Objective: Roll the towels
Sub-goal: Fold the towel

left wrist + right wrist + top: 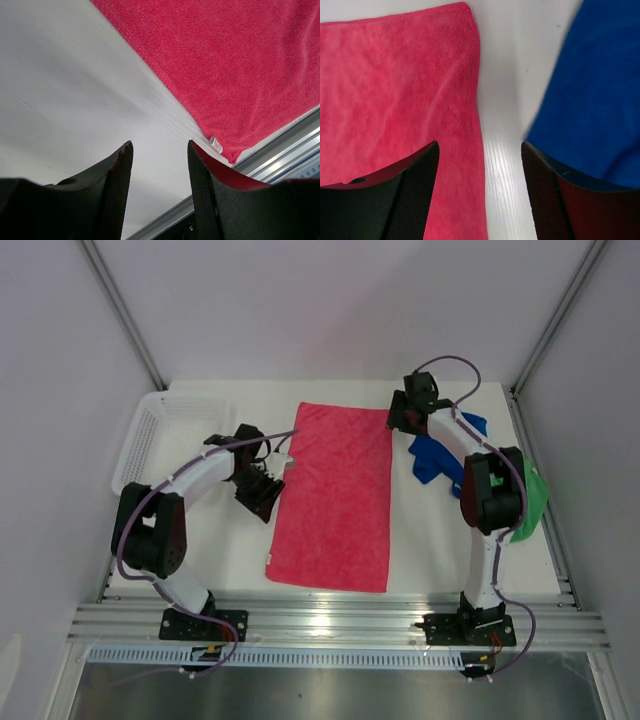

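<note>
Next, the robot's left gripper should go to the pink-red towel's near corner [272, 578] [231, 158], just beside its small white tag, and close there.
The pink-red towel [335, 497] lies flat, folded into a long rectangle, in the middle of the table. My left gripper [264, 502] is open and empty, just off its left edge over bare table; the towel [235, 65] fills the upper right of the left wrist view. My right gripper [400, 418] is open and empty at the towel's far right corner, between the pink-red towel [395, 85] and the blue towel [592, 95]. The blue towel [437, 455] lies crumpled at the right. The green towel [534, 502] is mostly hidden behind the right arm.
A white mesh basket [160, 430] stands at the back left. A metal rail [340, 625] runs along the near edge of the table; it also shows in the left wrist view [280, 155]. White walls close in the back and sides.
</note>
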You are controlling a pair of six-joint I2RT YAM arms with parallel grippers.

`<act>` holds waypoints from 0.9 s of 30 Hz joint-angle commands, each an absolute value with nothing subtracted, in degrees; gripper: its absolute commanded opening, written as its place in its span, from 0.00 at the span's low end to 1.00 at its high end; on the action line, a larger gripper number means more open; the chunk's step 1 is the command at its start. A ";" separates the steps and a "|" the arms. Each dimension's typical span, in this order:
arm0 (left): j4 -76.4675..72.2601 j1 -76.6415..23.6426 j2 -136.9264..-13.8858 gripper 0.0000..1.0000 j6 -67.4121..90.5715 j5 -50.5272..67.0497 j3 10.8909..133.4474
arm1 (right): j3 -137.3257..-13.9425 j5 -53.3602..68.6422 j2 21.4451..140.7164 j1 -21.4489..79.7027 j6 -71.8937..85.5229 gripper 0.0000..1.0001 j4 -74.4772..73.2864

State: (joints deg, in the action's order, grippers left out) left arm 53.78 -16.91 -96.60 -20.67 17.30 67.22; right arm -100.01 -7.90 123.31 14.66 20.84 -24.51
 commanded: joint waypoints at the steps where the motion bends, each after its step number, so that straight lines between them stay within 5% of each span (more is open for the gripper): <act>1: 54.58 -19.50 -91.85 0.51 -24.43 16.08 66.01 | -93.55 -9.14 112.60 15.03 18.20 0.70 -26.70; 15: 48.52 -37.95 -76.56 0.53 -32.25 5.03 48.52 | -49.95 -10.39 79.03 33.21 33.04 0.65 -36.29; 27: 40.08 -54.57 -64.70 0.53 -42.18 4.83 34.19 | -34.55 -3.52 62.06 45.69 47.54 0.54 -39.03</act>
